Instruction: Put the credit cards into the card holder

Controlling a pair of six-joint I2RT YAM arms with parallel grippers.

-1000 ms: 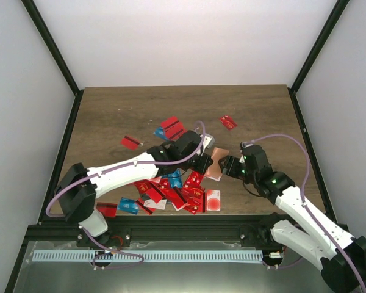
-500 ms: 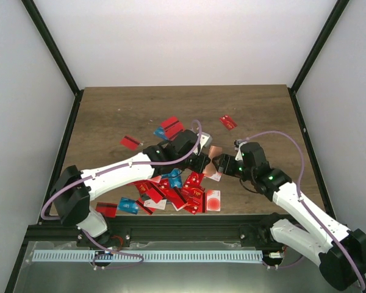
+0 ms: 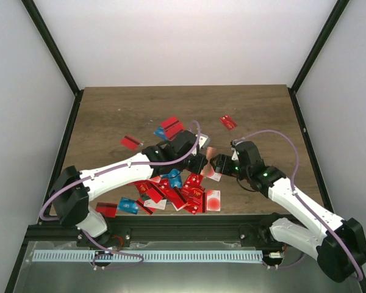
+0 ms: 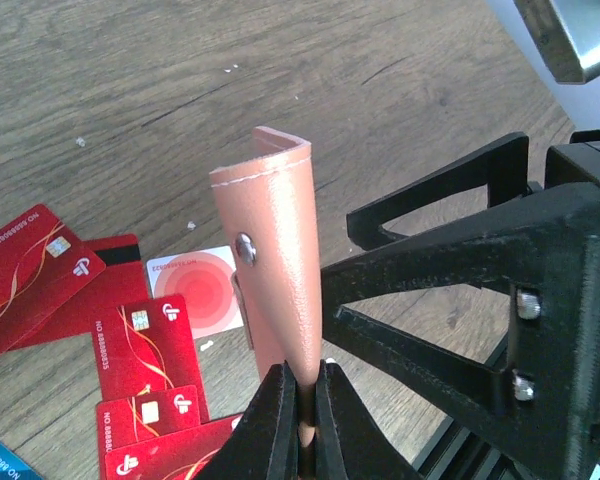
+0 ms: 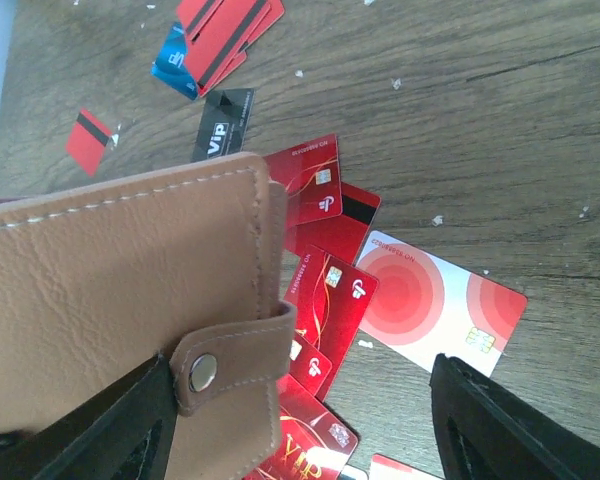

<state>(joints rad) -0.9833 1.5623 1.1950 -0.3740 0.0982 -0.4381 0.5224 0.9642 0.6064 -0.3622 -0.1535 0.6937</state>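
Note:
Next, my right gripper should go to the snap strap [image 3: 211, 162] [image 5: 238, 358] of the tan card holder and close there, because pulling the strap opens it.
My left gripper [image 3: 200, 163] is shut on the lower edge of the tan card holder [image 3: 211, 152] and holds it upright above the table; the wrist view shows the holder [image 4: 275, 250] pinched between the fingers of that gripper [image 4: 302, 400]. My right gripper [image 3: 219, 163] is open right beside the holder. In its wrist view the holder [image 5: 120, 290], with its snap strap [image 5: 202, 372], fills the left side and overlaps one finger of that gripper [image 5: 300, 440]. Credit cards [image 3: 177, 192] lie scattered below, mostly red [image 5: 335, 290].
A white card with red circles [image 5: 440, 305] lies under the right gripper. A dark grey VIP card [image 5: 223, 125] and red and blue cards [image 3: 171, 128] lie farther back. Single red cards lie at the back right [image 3: 228, 122] and left [image 3: 130, 141].
My right gripper has moved left, closing up to the holder. My left gripper has shifted the holder slightly left and turned it more upright.

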